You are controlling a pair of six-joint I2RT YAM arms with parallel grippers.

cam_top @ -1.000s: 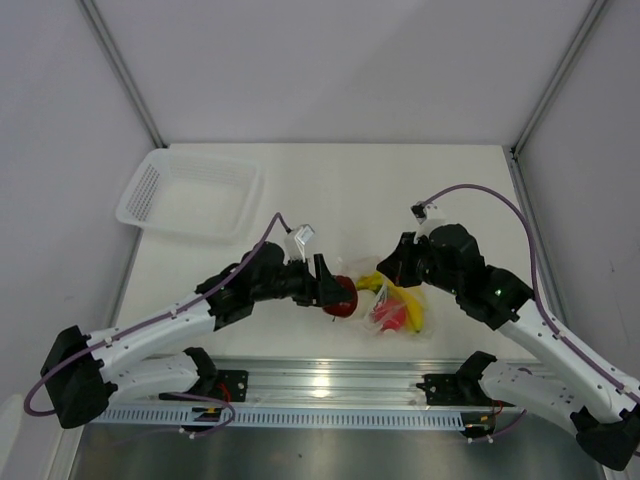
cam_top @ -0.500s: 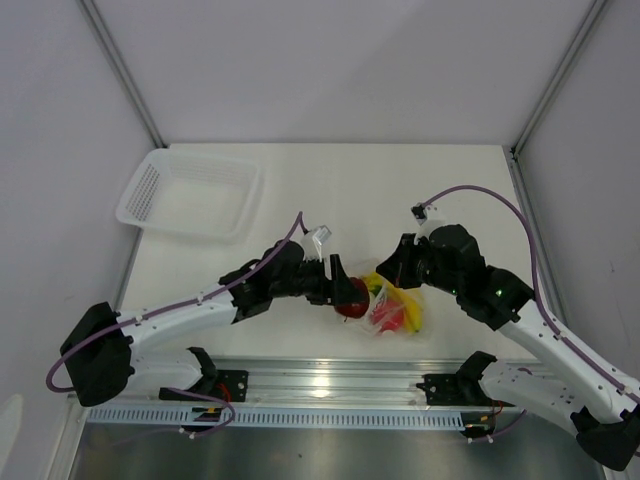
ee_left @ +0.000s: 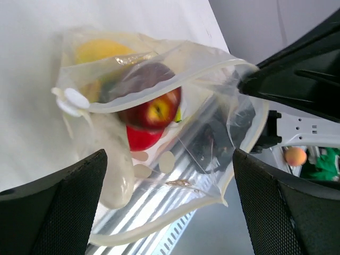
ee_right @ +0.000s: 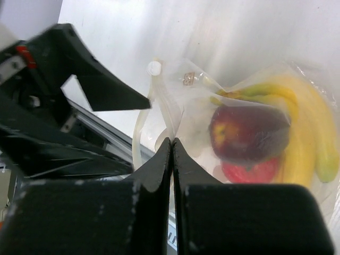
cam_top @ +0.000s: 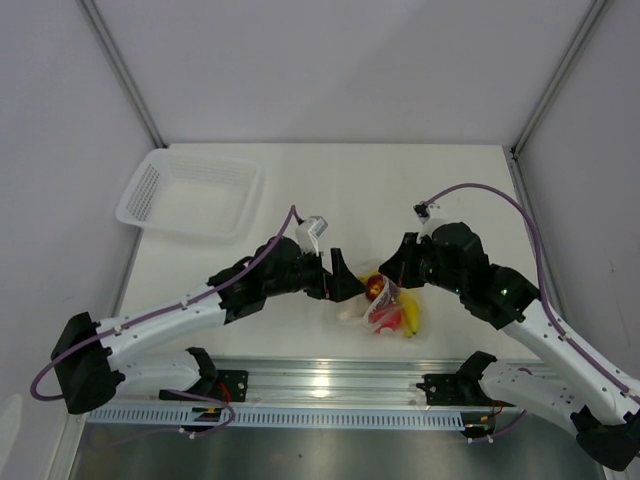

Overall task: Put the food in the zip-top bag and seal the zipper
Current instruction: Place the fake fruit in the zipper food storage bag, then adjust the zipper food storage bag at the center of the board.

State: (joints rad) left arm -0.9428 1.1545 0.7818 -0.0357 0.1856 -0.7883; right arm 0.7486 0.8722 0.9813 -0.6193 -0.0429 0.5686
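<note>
The white radish lies at the bag's opening next to the bag's loose rim, so next my left gripper pinches the bag's rim there (ee_left: pixel 109 240) and lifts it before it seals the zipper.
The clear zip-top bag (cam_top: pixel 388 310) lies at the table's near edge with its mouth held open. Inside I see the yellow banana bunch (ee_right: pixel 308 135), the dark purple-red fruit (ee_right: pixel 247 133) and the red apple (ee_right: pixel 249 171). The white radish (ee_left: pixel 114 170) lies at the mouth, under the fruit (ee_left: pixel 151 103). My right gripper (ee_right: pixel 171 142) is shut on the bag's upper rim; in the top view it (cam_top: pixel 391 272) sits just behind the bag. My left gripper (ee_left: pixel 170 212) is open and empty at the mouth, left of the bag (cam_top: pixel 345 285). The zipper strip (ee_left: pixel 159 229) curves open, with a white tab (ee_left: pixel 71 101).
A white mesh basket (cam_top: pixel 190 193) stands at the back left of the white table. The metal rail (cam_top: pixel 320 385) with both arm bases runs along the table's near edge, in front of the bag. Grey walls close in the sides and back.
My left gripper carried the dark purple-red fruit to the right into the bag's mouth and let go; it now stands open. The right gripper kept its hold on the rim.
</note>
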